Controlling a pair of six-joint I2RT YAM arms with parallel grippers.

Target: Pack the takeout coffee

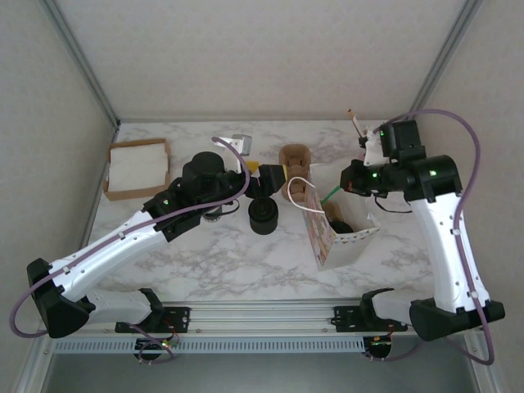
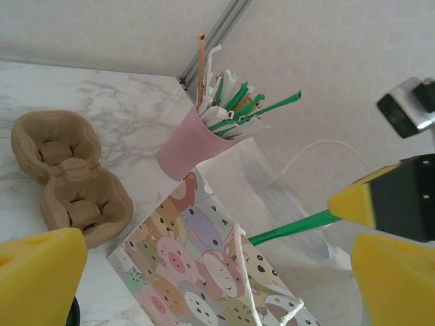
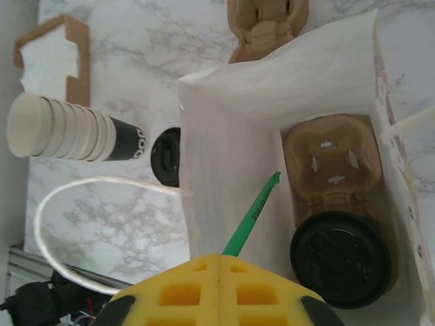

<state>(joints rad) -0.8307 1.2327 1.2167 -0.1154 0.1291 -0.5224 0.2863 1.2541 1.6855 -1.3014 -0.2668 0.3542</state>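
Observation:
The robot's right gripper will place the green straw down in the paper bag (image 1: 343, 215) (image 3: 343, 202), between the empty pocket of the carrier and the black lid.
The takeout coffee (image 3: 343, 258), seen from above as a round black lid, sits in one pocket of a brown pulp carrier (image 3: 329, 159) at the bottom of the open paper bag (image 3: 224, 136). In the top view it is a dark shape (image 1: 344, 225) inside the bag (image 1: 327, 241). My right gripper (image 3: 221, 259) hovers over the bag's mouth, shut on a green straw (image 3: 255, 214) that points down into the bag. My left gripper (image 2: 211, 278) stands open just left of the bag, nothing between its yellow fingers (image 2: 37, 272). From above, the left gripper (image 1: 278, 178) is near the bag's handle.
A pink cup of straws (image 2: 187, 146) stands behind the bag. An empty pulp carrier (image 1: 295, 160) lies at the back middle. A stack of black lids (image 1: 263, 215) and stacked lidless cups (image 3: 68, 129) sit left of the bag. A napkin box (image 1: 137, 168) is far left.

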